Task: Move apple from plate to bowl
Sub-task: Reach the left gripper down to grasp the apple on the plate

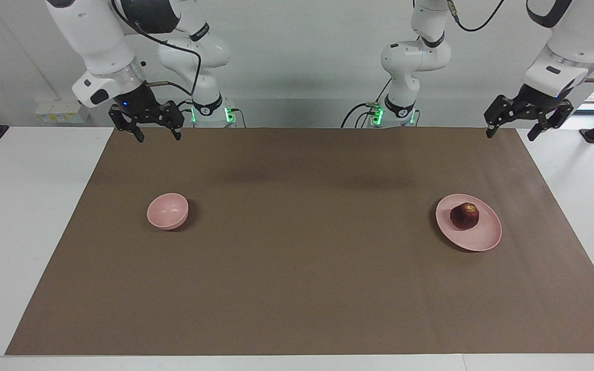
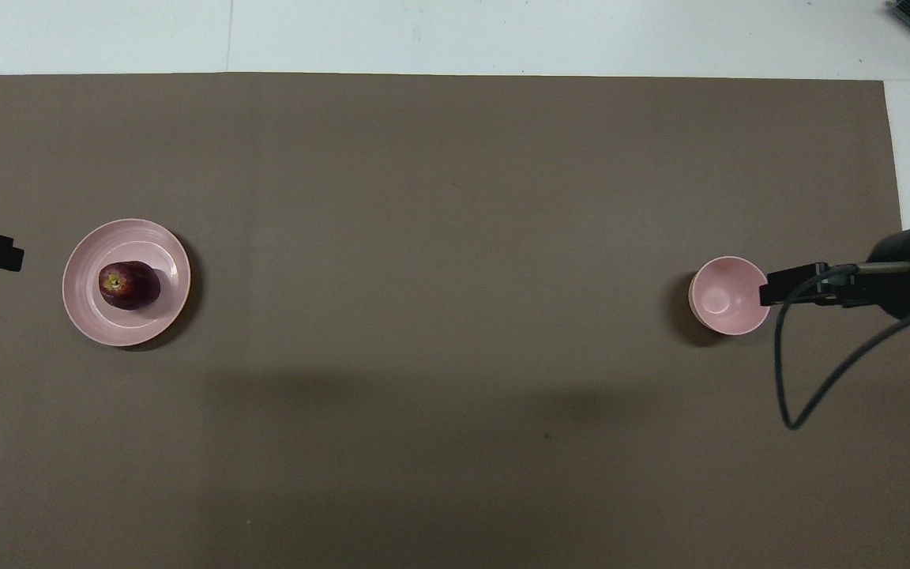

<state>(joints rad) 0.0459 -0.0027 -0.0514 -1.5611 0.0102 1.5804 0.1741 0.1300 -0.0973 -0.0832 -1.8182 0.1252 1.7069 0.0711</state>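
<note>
Next, my left gripper goes to the dark red apple's middle (image 2: 129,281) and closes there, to lift it off the wide pink plate.
The dark red apple (image 1: 464,216) lies on the wide pink plate (image 1: 487,240) toward the left arm's end of the brown mat. It also shows in the overhead view (image 2: 129,284) on the plate (image 2: 85,316). The small deep pink bowl (image 1: 167,211) stands empty toward the right arm's end, and shows from overhead too (image 2: 730,295). My left gripper (image 1: 509,136) is open and empty, raised at the mat's side end, beside the plate. My right gripper (image 1: 158,137) is open and empty, raised over the mat at its own end, beside the bowl.
The brown mat (image 1: 297,257) covers most of the white table (image 1: 29,206). A black cable (image 2: 787,371) hangs from the right arm. Both arm bases stand at the mat's edge nearest the robots.
</note>
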